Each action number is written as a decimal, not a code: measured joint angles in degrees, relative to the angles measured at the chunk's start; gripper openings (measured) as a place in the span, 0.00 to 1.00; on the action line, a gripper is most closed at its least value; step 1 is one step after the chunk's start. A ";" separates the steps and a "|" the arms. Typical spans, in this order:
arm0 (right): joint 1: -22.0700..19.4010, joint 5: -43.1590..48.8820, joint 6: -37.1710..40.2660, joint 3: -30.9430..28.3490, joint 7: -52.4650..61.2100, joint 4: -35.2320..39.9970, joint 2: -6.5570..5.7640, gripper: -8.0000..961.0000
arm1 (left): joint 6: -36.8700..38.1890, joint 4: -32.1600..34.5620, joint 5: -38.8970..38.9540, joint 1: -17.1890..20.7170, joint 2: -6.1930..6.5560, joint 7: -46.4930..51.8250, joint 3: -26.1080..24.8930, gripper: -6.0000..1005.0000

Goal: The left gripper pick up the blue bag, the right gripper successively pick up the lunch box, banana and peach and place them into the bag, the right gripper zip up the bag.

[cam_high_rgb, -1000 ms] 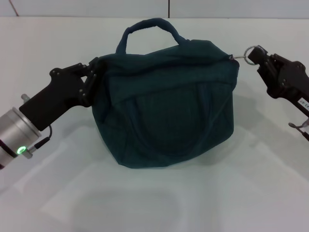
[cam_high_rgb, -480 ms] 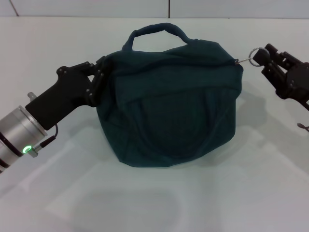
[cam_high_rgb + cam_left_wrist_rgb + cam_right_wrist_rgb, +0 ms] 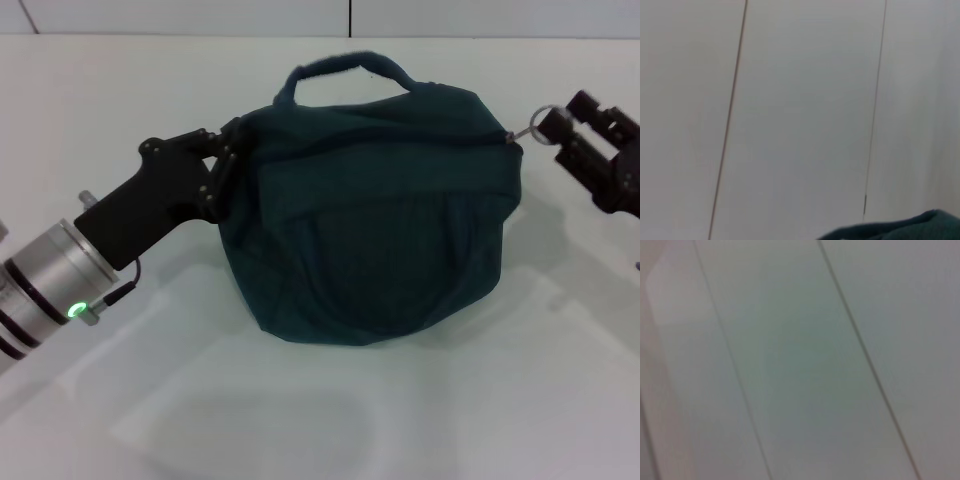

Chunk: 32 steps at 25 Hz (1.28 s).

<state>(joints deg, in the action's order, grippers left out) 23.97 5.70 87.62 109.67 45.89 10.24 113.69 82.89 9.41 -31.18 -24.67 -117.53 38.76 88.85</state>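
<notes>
The zipper pull's ring is held only by its outer edge in my right gripper, so I should open and take the pull closer to the bag [image 3: 513,137] before I finish the zip.
The blue bag [image 3: 370,220] sits bulging on the white table, its handle [image 3: 345,68] arching at the back. My left gripper [image 3: 228,155] is shut on the bag's left end. At the bag's right end my right gripper [image 3: 562,130] is opening at the metal ring of the zipper pull [image 3: 542,123]. A dark strip of the bag [image 3: 910,230] shows in the left wrist view. The right wrist view shows only pale wall. The lunch box, banana and peach are out of view.
The white table [image 3: 300,420] stretches in front of the bag. A pale wall with a dark seam [image 3: 350,15] rises behind the table.
The bag and both grippers have shifted to the right over the last second, the right gripper drawing the zipper ring further right and the left arm following.
</notes>
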 joint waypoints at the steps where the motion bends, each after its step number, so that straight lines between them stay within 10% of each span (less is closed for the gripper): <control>1: 0.42 1.25 -0.14 0.02 0.49 -0.02 -0.19 0.55 | 0.00 0.00 -0.01 -0.04 -0.21 -0.09 0.00 0.05; 18: -1.02 6.78 4.35 -2.40 -0.29 -1.64 -5.25 0.52 | 1.26 -0.01 -0.04 -0.20 -1.23 -0.71 -0.35 0.05; 32: 1.29 10.59 -3.43 -2.18 -7.88 -3.37 -4.12 0.43 | 1.27 0.00 -0.01 -0.52 -1.39 -0.71 -0.02 0.05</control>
<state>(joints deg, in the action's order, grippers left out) 25.26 16.28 84.19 107.49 38.01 6.87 109.57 84.16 9.41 -31.20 -25.19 -118.91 38.05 88.83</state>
